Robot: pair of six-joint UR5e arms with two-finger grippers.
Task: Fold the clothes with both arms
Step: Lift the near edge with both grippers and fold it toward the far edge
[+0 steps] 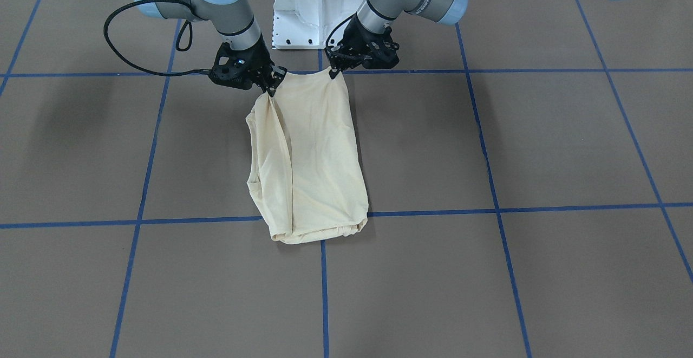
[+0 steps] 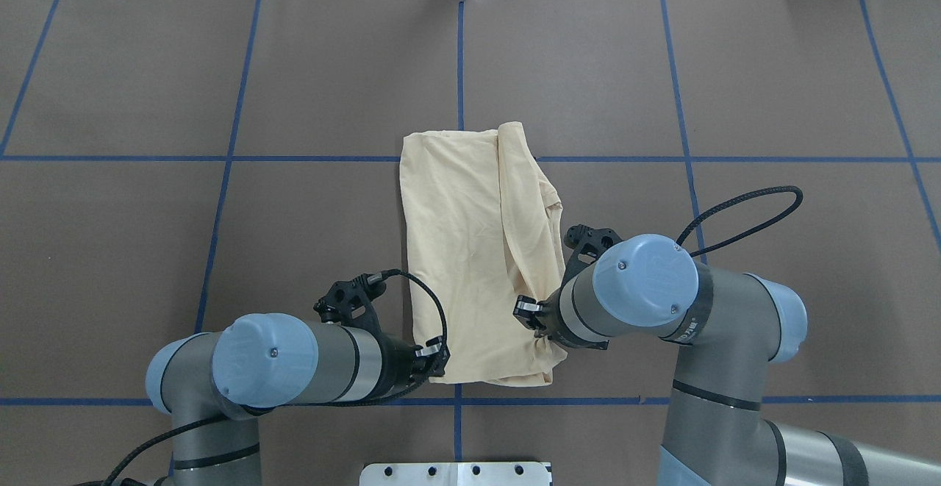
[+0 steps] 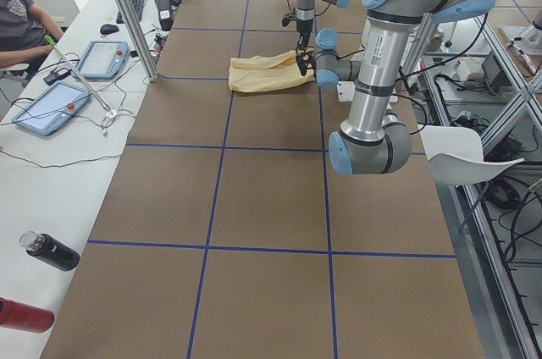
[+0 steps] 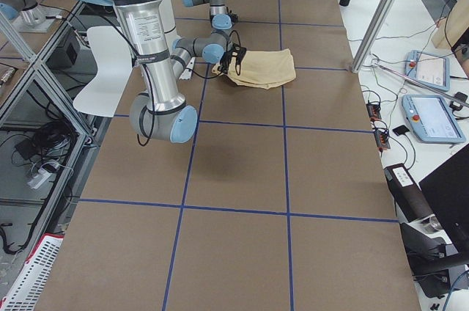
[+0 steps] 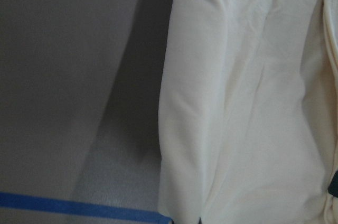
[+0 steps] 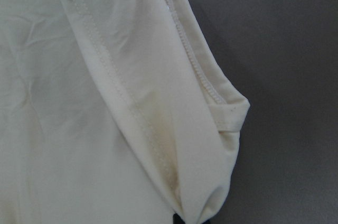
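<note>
The robot's left gripper will release the T-shirt's near corner on the T-shirt's middle part (image 1: 347, 155), near the smooth long edge of the T-shirt.
The pale cream-yellow T-shirt (image 1: 319, 152) lies folded into a long narrow strip on the brown table, and its print is hidden. It also shows in the overhead view (image 2: 470, 251). My left gripper (image 1: 332, 73) is shut on the shirt's near corner on its side, also seen from overhead (image 2: 439, 357). My right gripper (image 1: 270, 90) is shut on the other near corner, where the fabric bunches (image 2: 540, 324). The near edge is raised slightly off the table. The left wrist view shows smooth cloth (image 5: 248, 102). The right wrist view shows a stitched seam and a folded corner (image 6: 222, 113).
The white pedestal base (image 1: 316, 11) stands just behind the grippers. Blue tape lines (image 2: 459, 59) grid the brown table. In the exterior left view a side bench holds tablets (image 3: 49, 107) and bottles (image 3: 51, 251), and a seated person (image 3: 21, 20) is at its far end.
</note>
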